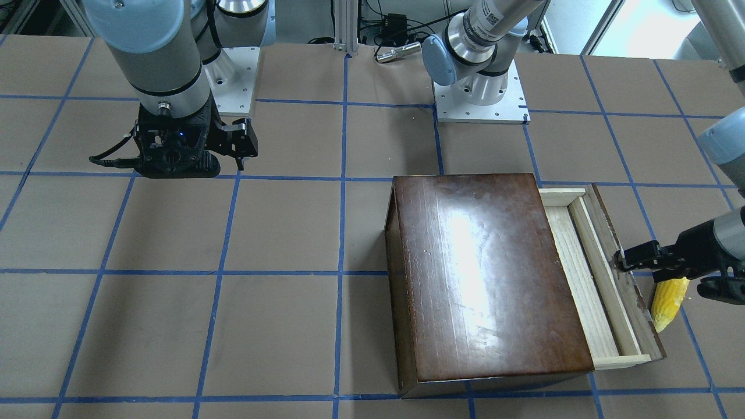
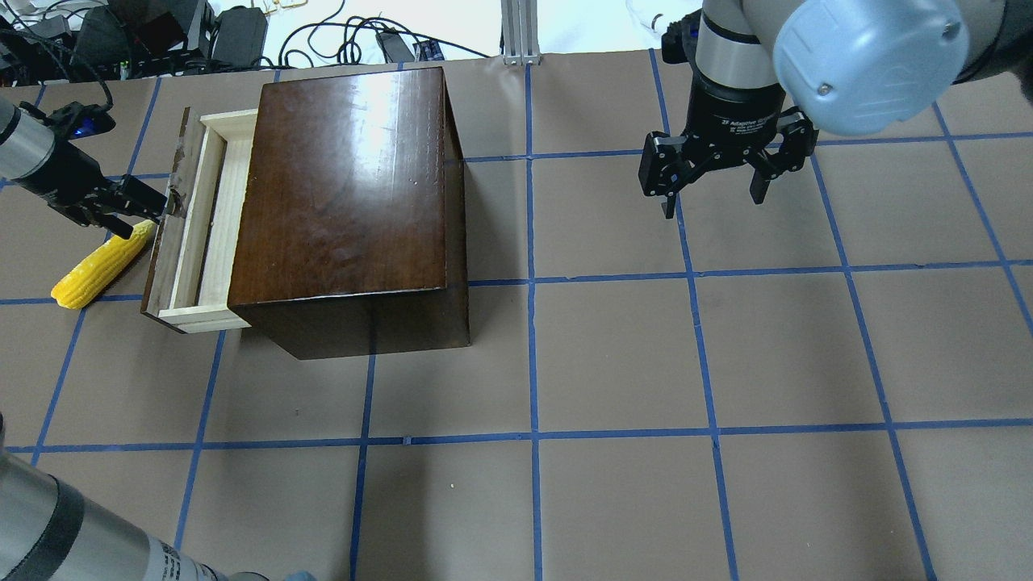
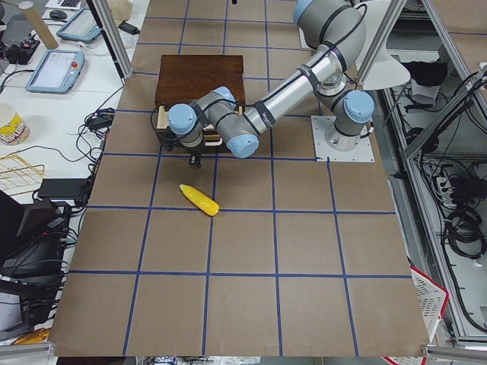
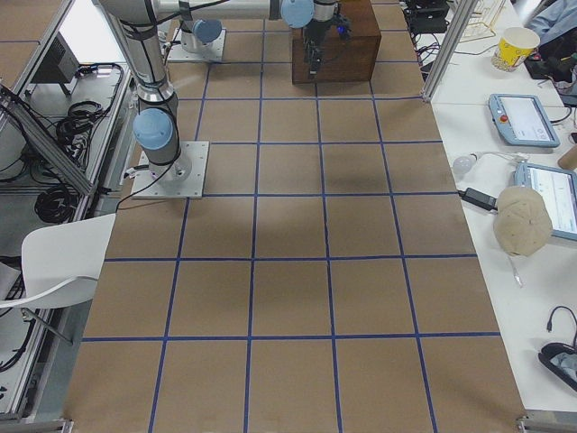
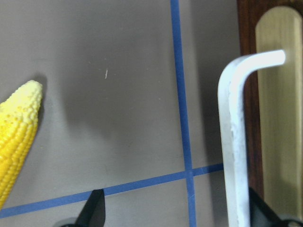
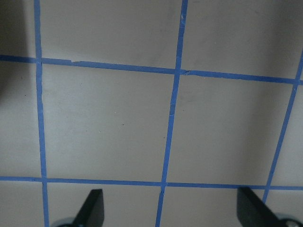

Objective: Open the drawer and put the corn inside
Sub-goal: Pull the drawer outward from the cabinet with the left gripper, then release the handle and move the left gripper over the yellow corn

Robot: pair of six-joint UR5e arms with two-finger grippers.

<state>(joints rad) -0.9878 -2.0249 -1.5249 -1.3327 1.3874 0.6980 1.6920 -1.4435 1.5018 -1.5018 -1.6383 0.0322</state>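
Observation:
Next, I move my left gripper away from the drawer handle and over the yellow corn [image 1: 675, 283] beside the drawer's front panel.
The dark-brown cabinet [image 2: 347, 177] stands on the table's left half. Its drawer [image 2: 214, 218] of pale wood is pulled partly out to the left and looks empty. The drawer also shows in the front-facing view [image 1: 582, 273]. The yellow corn [image 2: 101, 266] lies on the table just left of the drawer's front panel [image 2: 165, 242]; it shows too in the left wrist view [image 5: 16, 146]. My left gripper [image 2: 153, 206] is open at the front panel. The metal handle [image 5: 232, 142] stands between its fingers, close to one of them. My right gripper [image 2: 714, 202] is open and empty, hanging over bare table.
The tabletop is brown with a blue tape grid [image 6: 170, 118]. The two arm bases [image 1: 480, 99] sit at the robot's edge. Cables and boxes [image 2: 242, 32] lie beyond the far edge behind the cabinet. The corn lies near the table's left end [image 3: 199, 199].

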